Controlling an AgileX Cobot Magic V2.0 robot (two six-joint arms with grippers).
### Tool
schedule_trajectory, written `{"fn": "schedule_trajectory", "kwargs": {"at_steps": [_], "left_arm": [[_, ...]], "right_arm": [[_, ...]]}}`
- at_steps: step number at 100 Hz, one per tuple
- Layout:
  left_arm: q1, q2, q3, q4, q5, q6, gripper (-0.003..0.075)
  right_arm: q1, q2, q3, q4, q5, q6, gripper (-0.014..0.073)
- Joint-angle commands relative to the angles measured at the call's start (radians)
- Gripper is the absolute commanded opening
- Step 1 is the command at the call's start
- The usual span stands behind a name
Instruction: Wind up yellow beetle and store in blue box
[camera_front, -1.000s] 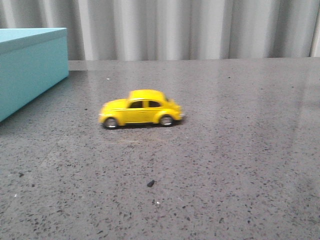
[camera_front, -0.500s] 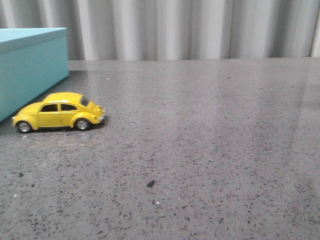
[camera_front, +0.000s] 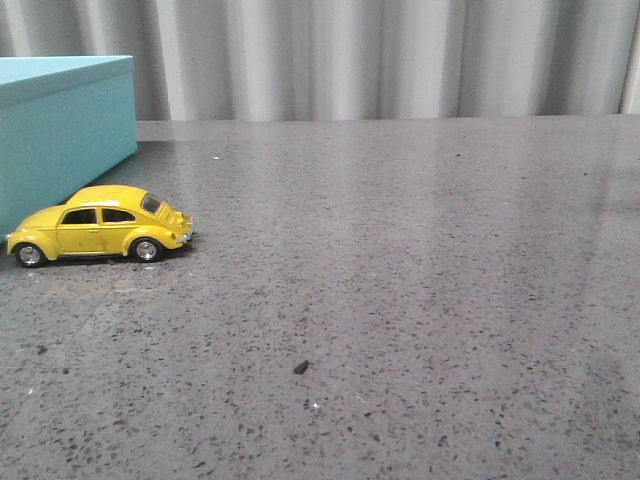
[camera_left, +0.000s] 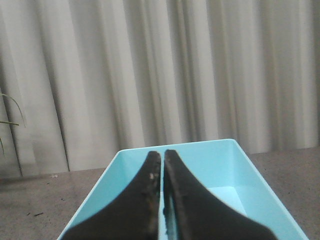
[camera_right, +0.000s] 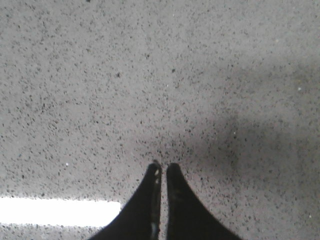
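Observation:
The robot's left gripper needs to next go to the yellow beetle beside the blue box and close on the beetle's sides at its doors (camera_front: 97, 229).
The yellow beetle (camera_front: 98, 224) stands on its wheels on the grey table, at the left, close beside the near side of the blue box (camera_front: 62, 135). No gripper shows in the front view. In the left wrist view my left gripper (camera_left: 162, 154) is shut and empty, held over the open blue box (camera_left: 227, 172), whose inside shows bare. In the right wrist view my right gripper (camera_right: 162, 166) is shut and empty above bare speckled table. The beetle shows in neither wrist view.
A small dark speck (camera_front: 300, 367) lies on the grey speckled table (camera_front: 420, 280) in front. A pale pleated curtain (camera_front: 380, 55) hangs behind the table's far edge. A bright reflection (camera_right: 55, 211) lies on the table near my right gripper.
The beetle has rolled left across the table, from the middle to beside the blue box, slowing over the last half second. No gripper touches it.

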Motion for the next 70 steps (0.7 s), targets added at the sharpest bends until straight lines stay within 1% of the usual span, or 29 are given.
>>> {"fn": "schedule_trajectory", "kwargs": {"at_steps": [1, 18, 30, 39, 46, 51, 53, 58, 63, 68, 70], "left_arm": [[-0.009, 0.050, -0.088, -0.002, 0.015, -0.007, -0.0021], [-0.009, 0.146, -0.207, -0.002, 0.108, -0.007, -0.0020], [-0.009, 0.224, -0.277, -0.002, 0.174, -0.007, -0.0020], [-0.013, 0.281, -0.313, -0.002, 0.189, 0.014, -0.0003], [-0.034, 0.318, -0.329, -0.002, 0.180, 0.055, 0.0065], [-0.059, 0.342, -0.336, -0.002, 0.171, 0.091, 0.0156], [-0.066, 0.351, -0.341, -0.002, 0.171, 0.097, 0.0181], [-0.095, 0.374, -0.349, -0.002, 0.171, 0.099, 0.0281], [-0.121, 0.397, -0.359, -0.002, 0.171, 0.099, 0.0347], [-0.148, 0.426, -0.370, -0.002, 0.176, 0.099, 0.0383], [-0.154, 0.433, -0.374, -0.002, 0.179, 0.099, 0.0386]], "right_arm": [[0.000, -0.063, -0.017, -0.007, -0.074, -0.001, -0.0061], [0.000, -0.140, 0.006, -0.007, -0.162, -0.001, -0.0061], [0.000, -0.219, 0.053, -0.007, -0.231, -0.001, -0.0061], [0.000, -0.269, 0.096, -0.007, -0.254, -0.001, -0.0061], [0.000, -0.303, 0.126, -0.007, -0.252, -0.001, -0.0061], [0.000, -0.329, 0.150, -0.007, -0.252, -0.001, -0.0061], [0.000, -0.335, 0.160, -0.007, -0.252, -0.001, -0.0061], [0.000, -0.359, 0.182, -0.007, -0.252, -0.001, -0.0061], [0.000, -0.373, 0.202, -0.007, -0.252, -0.001, -0.0061], [0.000, -0.393, 0.223, -0.007, -0.252, -0.001, -0.0061], [0.000, -0.398, 0.228, -0.007, -0.252, -0.001, -0.0061]]}}
